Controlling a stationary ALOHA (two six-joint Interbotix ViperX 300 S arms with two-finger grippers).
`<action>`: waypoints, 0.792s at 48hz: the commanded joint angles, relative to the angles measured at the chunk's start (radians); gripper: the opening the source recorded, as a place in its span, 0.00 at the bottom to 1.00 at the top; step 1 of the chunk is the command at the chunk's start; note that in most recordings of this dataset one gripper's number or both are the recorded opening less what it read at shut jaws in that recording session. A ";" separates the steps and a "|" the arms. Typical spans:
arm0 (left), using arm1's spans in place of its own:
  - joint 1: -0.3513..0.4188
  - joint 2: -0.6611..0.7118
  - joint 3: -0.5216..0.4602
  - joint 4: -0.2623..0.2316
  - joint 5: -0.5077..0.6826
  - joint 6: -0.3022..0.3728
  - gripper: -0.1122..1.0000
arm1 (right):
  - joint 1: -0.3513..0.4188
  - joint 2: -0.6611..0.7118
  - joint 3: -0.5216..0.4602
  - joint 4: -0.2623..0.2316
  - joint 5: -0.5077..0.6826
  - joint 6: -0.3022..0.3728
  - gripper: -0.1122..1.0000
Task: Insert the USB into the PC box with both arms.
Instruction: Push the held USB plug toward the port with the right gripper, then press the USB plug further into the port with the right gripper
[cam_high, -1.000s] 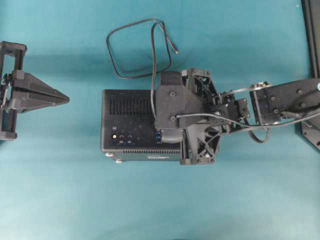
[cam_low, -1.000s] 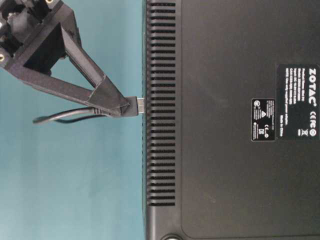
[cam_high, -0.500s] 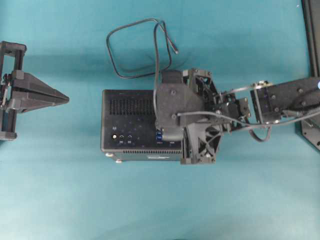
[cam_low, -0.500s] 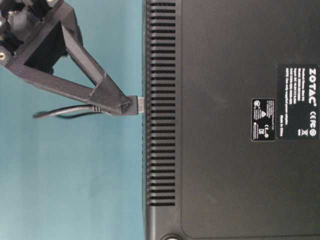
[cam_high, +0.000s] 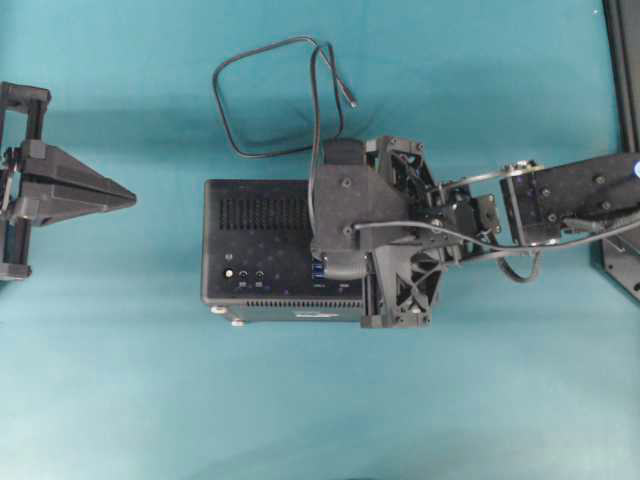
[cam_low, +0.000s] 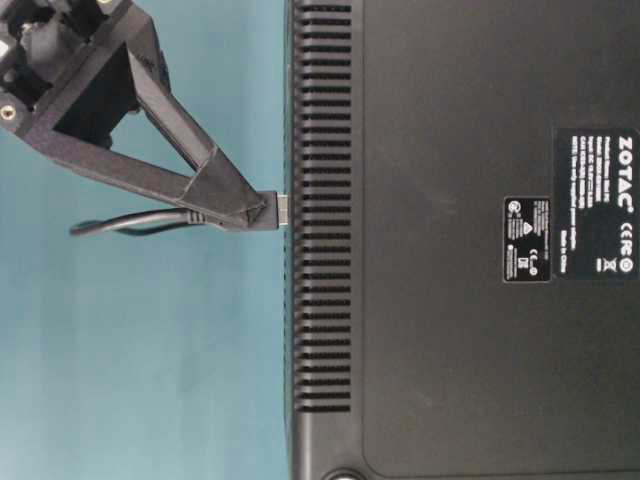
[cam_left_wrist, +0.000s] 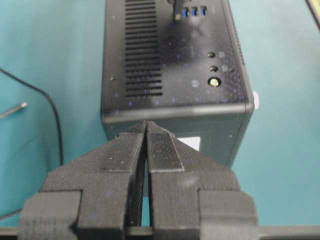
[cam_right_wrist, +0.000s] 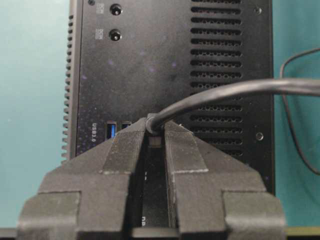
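The USB's metal tip is only shallow in the PC box, so the robot's right gripper will open, back up, close at the USB's cable end (cam_low: 198, 216) and push.
The PC box (cam_high: 255, 250) lies on the teal table with its port face up. My right gripper (cam_right_wrist: 154, 128) is shut on the USB (cam_right_wrist: 155, 137), with the cable (cam_right_wrist: 230, 92) running off to the back. It stands beside the blue USB ports (cam_right_wrist: 112, 131). In the table-level view the right gripper (cam_low: 262, 210) holds the USB (cam_low: 272, 212) with its metal tip at the face of the PC box (cam_low: 450, 300). My left gripper (cam_high: 128, 200) is shut and empty, apart from the box's left end. It also shows in the left wrist view (cam_left_wrist: 146, 125).
The black cable loops (cam_high: 270, 100) on the table behind the box, its thin loose end (cam_high: 352, 102) beside the loop. My right arm (cam_high: 560, 200) reaches in from the right. A black frame (cam_high: 625, 60) stands at the right edge.
My right gripper with the USB has shifted very slightly and the trailing cable has risen a little. The plug's tip stays at the box's face. The left gripper has barely moved.
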 joint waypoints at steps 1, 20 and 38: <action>-0.002 0.000 -0.014 0.003 -0.009 -0.002 0.10 | 0.035 0.003 0.005 0.021 0.005 0.011 0.18; -0.002 0.000 -0.014 0.002 -0.009 -0.002 0.10 | 0.023 0.003 0.005 0.017 0.003 0.008 0.22; -0.002 -0.002 -0.017 0.003 -0.009 -0.002 0.10 | 0.025 0.000 -0.003 0.014 0.006 0.008 0.65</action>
